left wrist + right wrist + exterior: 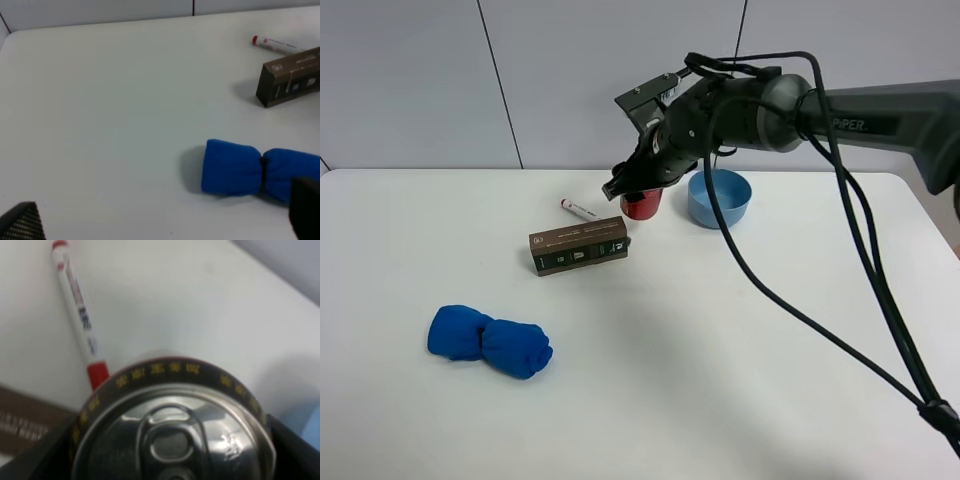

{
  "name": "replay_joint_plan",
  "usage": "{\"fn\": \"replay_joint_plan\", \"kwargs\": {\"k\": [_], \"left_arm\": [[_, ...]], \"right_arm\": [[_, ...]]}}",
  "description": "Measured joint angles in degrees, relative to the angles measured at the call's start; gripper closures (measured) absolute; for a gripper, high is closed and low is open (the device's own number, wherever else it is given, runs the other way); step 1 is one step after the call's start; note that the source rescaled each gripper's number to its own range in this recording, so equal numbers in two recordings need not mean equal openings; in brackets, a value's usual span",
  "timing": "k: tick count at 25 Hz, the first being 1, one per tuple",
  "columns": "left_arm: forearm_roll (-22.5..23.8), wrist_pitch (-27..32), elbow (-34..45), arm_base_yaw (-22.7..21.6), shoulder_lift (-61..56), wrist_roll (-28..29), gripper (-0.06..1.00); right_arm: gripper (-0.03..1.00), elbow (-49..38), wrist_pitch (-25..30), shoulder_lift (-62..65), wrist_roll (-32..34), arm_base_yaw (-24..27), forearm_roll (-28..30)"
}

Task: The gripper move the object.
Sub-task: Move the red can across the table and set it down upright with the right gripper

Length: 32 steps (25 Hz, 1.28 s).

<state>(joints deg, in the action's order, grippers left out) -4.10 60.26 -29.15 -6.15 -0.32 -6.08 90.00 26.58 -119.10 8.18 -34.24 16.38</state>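
The red can will go down from my right gripper onto the white table [630,213], close beside the red cap of the marker. The can now hangs in my gripper between box and bowl.
The red can [642,206] hangs above the white table between the brown box and the blue bowl. My right gripper [640,190] reaches in from the right and holds the can, hiding its upper part. In the right wrist view the can's silver top with pull tab [172,435] fills the lower middle of the frame, and a black finger [295,450] presses against each side, so the gripper looks shut on it. My left gripper [162,215] is open and empty, high over the table's left part; it is out of the exterior high view.
A brown box [578,246] lies just left-front of the can, and a red-capped marker [579,209] lies behind the box. A blue bowl [719,197] stands close on the can's right. A blue rolled cloth [490,341] lies front left. Black cables [840,300] hang from the right arm.
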Motion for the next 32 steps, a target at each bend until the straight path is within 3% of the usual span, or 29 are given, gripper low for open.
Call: {"fn": "replay_joint_plan", "kwargs": {"k": [9, 32], "left_arm": [[0.0, 0.0, 0.0, 0.0, 0.0, 0.0, -0.06], [0.0, 0.0, 0.0, 0.0, 0.0, 0.0, -0.06]], "right_arm": [[0.97, 6.5, -1.3, -6.5, 7.5, 0.6, 4.5], [0.97, 11.8, -4.5, -12.3, 8.0, 2.6, 2.5]]}}
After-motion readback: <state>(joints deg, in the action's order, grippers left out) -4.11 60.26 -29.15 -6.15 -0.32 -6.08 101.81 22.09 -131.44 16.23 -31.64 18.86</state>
